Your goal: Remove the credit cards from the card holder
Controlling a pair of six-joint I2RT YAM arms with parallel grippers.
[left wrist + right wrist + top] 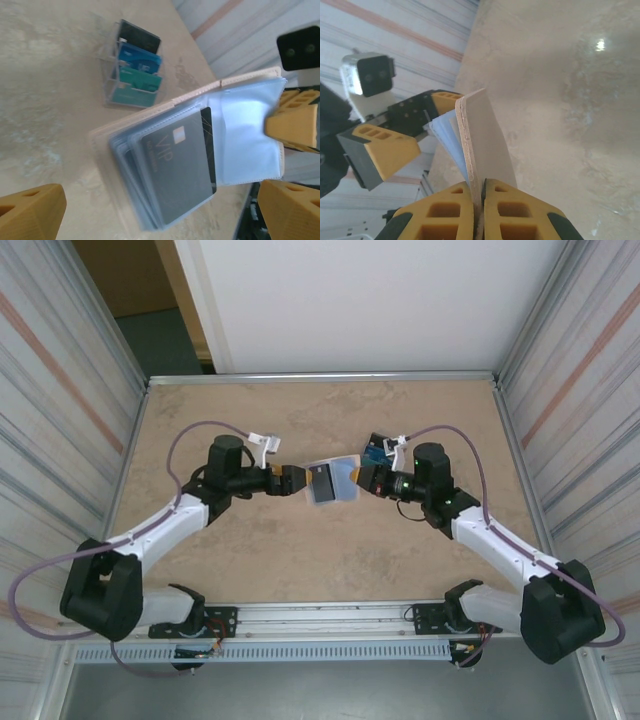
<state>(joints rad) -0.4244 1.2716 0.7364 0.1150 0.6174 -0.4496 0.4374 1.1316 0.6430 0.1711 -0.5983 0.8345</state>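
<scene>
Next, I set the card holder down with my right gripper on the bare tan table (337,517) between both arms, closer to me than the stand.
The card holder (340,480) hangs open above the table between both arms. My right gripper (481,200) is shut on its tan cover (487,135), beside the pale blue sleeves (447,137). In the left wrist view the card holder (245,130) faces me with its clear sleeves fanned. A dark credit card (175,170) marked VIP sits in the front sleeve. My left gripper (160,220) is open, its yellow fingers (30,212) wide apart on either side of the sleeves' lower edge and touching nothing. From above, my left gripper (292,480) is just left of the holder.
A clear plastic stand (112,92) on the table holds black, blue and teal cards (140,62) upright in tiers; from above the stand (375,450) sits just behind my right wrist. Ribbed walls close in the tan table (250,560) on both sides.
</scene>
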